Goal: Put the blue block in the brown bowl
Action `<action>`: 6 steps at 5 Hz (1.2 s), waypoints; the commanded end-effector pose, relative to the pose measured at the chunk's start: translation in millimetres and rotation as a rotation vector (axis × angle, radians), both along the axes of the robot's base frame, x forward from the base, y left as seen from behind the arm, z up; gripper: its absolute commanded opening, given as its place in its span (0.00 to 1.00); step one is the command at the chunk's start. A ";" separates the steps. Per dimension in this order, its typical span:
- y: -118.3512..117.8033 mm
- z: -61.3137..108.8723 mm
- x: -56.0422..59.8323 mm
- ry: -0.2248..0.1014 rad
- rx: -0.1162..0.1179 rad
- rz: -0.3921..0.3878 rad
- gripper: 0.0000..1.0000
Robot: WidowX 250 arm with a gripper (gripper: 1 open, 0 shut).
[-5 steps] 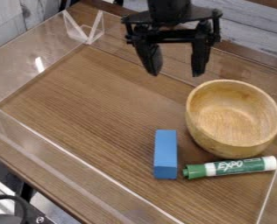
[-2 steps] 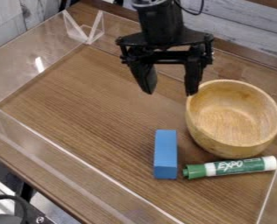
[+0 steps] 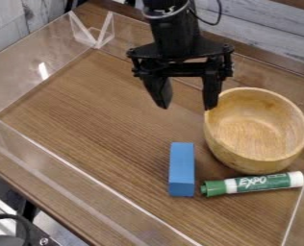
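My gripper needs to next move to the blue block's middle (image 3: 182, 167) and close there across its long sides, so that the block can go into the brown bowl.
The blue block (image 3: 182, 168) lies flat on the wooden table, its long side running toward the camera, just left of the brown bowl (image 3: 256, 129). The bowl is round, light wood, and holds nothing. My gripper (image 3: 185, 96) hangs over the table behind the block and to the left of the bowl's rim, pointing steeply down. Its two black fingers (image 3: 159, 92) stand wide apart with nothing between them. A clear gap separates the fingertips from the block.
A green-and-white Expo marker (image 3: 252, 183) lies in front of the bowl, right of the block. Clear plastic walls (image 3: 39, 67) fence the table at the left, back and front edges. A clear bracket (image 3: 90, 34) stands at the back left.
The gripper has come down and toward the camera, shifting slightly left in the picture, still open. Block, bowl and marker have not moved.
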State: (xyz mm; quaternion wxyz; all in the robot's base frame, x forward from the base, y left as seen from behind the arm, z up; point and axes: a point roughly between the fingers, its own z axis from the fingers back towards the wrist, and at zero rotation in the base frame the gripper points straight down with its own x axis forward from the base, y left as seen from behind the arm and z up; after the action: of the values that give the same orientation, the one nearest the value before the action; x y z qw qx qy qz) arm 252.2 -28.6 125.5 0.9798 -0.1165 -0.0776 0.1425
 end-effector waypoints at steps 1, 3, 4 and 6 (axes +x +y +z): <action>-2.1 5.0 5.4 -0.040 -0.002 0.001 1.00; -2.9 -4.8 8.5 -0.050 -0.007 0.026 1.00; -3.7 -10.5 10.6 -0.062 -0.011 0.036 1.00; -4.4 -21.3 13.3 -0.081 -0.014 0.059 1.00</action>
State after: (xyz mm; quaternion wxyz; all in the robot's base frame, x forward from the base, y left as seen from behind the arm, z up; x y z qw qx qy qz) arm 260.9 -31.2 96.4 0.9719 -0.1230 -0.1047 0.1711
